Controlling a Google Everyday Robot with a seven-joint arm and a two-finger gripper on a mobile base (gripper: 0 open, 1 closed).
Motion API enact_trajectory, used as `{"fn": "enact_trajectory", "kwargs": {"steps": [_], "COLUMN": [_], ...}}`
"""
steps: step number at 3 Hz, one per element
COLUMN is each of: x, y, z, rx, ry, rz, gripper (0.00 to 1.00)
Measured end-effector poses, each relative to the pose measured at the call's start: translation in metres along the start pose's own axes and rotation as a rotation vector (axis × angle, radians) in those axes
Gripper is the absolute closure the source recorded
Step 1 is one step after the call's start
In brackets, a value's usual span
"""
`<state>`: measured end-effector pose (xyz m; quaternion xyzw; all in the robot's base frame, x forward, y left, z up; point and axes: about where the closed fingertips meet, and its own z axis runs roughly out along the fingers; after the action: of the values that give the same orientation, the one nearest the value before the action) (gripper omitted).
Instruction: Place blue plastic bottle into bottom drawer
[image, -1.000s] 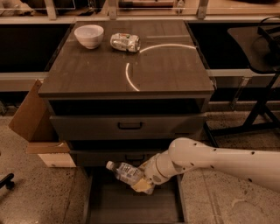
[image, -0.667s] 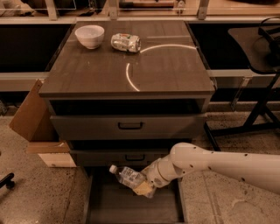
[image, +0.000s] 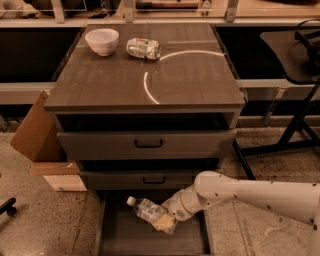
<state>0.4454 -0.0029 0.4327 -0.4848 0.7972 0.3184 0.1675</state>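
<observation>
Next, I set the blue plastic bottle near the middle of the open bottom drawer's inside (image: 164, 219).
The plastic bottle (image: 146, 210) is a small clear crinkly bottle with a white cap, lying tilted with its cap to the upper left. My gripper (image: 166, 221) is shut on its lower end and holds it well above the floor of the open bottom drawer (image: 125, 239). My white arm (image: 240, 192) reaches in from the right. The two upper drawers with black handles sit above, slightly pulled out.
A white bowl (image: 102, 41) and a crushed silver can (image: 143, 48) sit on the cabinet top (image: 150, 75). A cardboard box (image: 40, 140) stands left of the cabinet. A black table leg frame (image: 295, 135) stands at the right.
My gripper and the bottle have moved slightly lower into the bottom drawer; the bottle is still held.
</observation>
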Motion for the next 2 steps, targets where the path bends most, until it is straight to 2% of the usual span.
{"fn": "enact_trajectory", "kwargs": {"steps": [1, 2], "x": [0.007, 0.028], "y": [-0.003, -0.018], "z": [0.01, 0.025], "rx": [0.032, 0.081], "ry": [0.047, 0.107], "rz": [0.0, -0.013], "gripper": [1.0, 1.0]}}
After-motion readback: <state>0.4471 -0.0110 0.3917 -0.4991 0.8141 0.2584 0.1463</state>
